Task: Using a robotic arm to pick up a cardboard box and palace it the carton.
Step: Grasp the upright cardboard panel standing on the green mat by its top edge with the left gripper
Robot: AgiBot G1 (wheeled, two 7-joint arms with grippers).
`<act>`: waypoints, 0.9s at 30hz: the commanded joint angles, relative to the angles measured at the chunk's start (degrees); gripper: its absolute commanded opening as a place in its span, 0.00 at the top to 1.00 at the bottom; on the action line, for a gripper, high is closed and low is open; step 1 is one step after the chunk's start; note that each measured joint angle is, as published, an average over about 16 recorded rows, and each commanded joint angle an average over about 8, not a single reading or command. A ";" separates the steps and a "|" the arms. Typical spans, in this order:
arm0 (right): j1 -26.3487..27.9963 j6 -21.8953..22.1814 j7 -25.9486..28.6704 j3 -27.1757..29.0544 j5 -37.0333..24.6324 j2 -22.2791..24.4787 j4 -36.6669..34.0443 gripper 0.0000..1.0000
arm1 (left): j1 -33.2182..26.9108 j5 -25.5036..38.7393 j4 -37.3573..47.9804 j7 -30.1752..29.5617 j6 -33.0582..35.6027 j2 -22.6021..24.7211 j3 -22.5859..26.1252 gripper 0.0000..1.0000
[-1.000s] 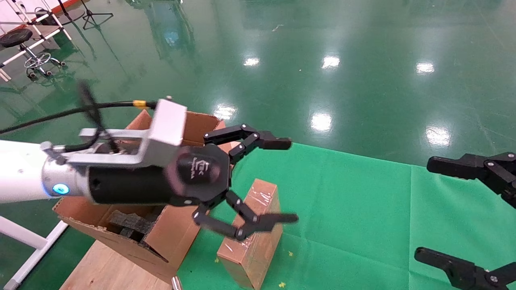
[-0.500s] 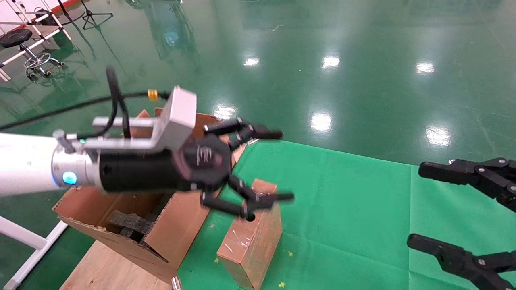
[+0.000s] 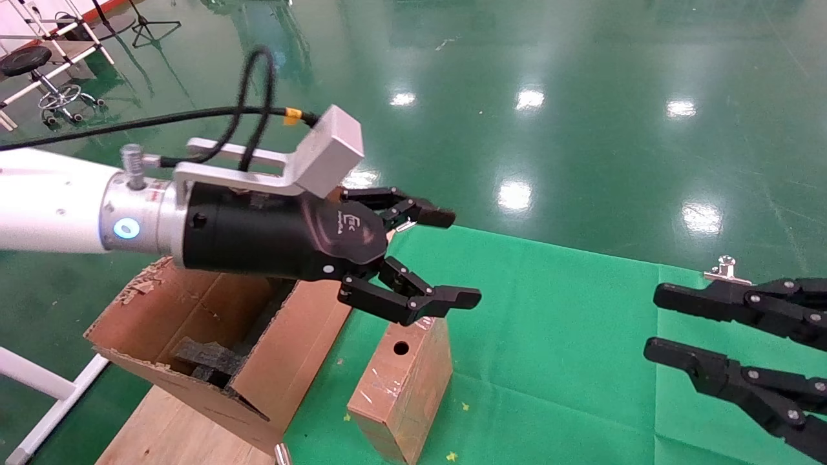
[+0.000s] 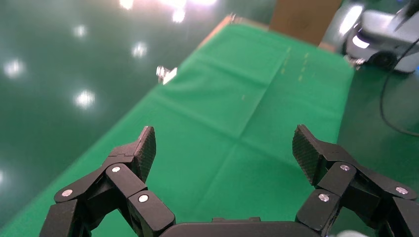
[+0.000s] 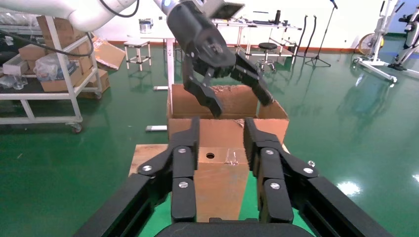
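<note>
Next, I lower my left gripper to the top side of the cardboard box, and then close it across that top side by the round hole (image 3: 401, 349).
The cardboard box (image 3: 402, 381) stands on the green cloth (image 3: 549, 361), its taped narrow side with a round hole facing up. It also shows in the right wrist view (image 5: 220, 180). The carton (image 3: 194, 316) lies just left of it, with black foam (image 3: 207, 361) inside. My left gripper (image 3: 452, 257) on the white robotic arm (image 3: 52, 200) is open and empty, just above the box's far top edge. The left wrist view (image 4: 224, 144) shows only cloth between its fingers. My right gripper (image 3: 654, 323) is partly closed and empty at the right, well away from the box.
The carton rests on a wooden board (image 3: 161, 429). A metal clip (image 3: 727, 266) holds the cloth's far edge near the right gripper. A white frame leg (image 3: 39, 387) stands at the lower left. Shiny green floor lies beyond the cloth.
My left gripper has moved from in front of the box to just above it and turned at the wrist. My right gripper's fingers have come closer together. The box has not moved.
</note>
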 commanded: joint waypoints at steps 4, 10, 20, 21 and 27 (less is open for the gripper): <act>0.00 0.00 0.00 0.00 0.00 0.00 0.00 1.00 | -5.22 6.70 -0.06 -8.51 3.20 1.43 4.26 0.00; 0.00 0.00 0.00 -0.01 0.00 0.00 0.00 1.00 | -9.30 12.95 -0.15 -16.43 6.79 3.75 9.12 0.00; 0.00 0.01 -0.01 -0.01 0.01 0.01 0.00 1.00 | -14.66 18.15 -0.29 -24.46 7.99 6.24 15.59 0.00; 0.00 0.01 -0.01 -0.01 0.01 0.01 0.00 1.00 | -15.06 18.66 -0.30 -24.99 8.02 6.36 16.29 0.00; 0.00 0.01 -0.01 -0.02 0.01 0.01 0.00 1.00 | -16.93 21.21 -0.34 -28.02 8.10 7.21 20.54 0.00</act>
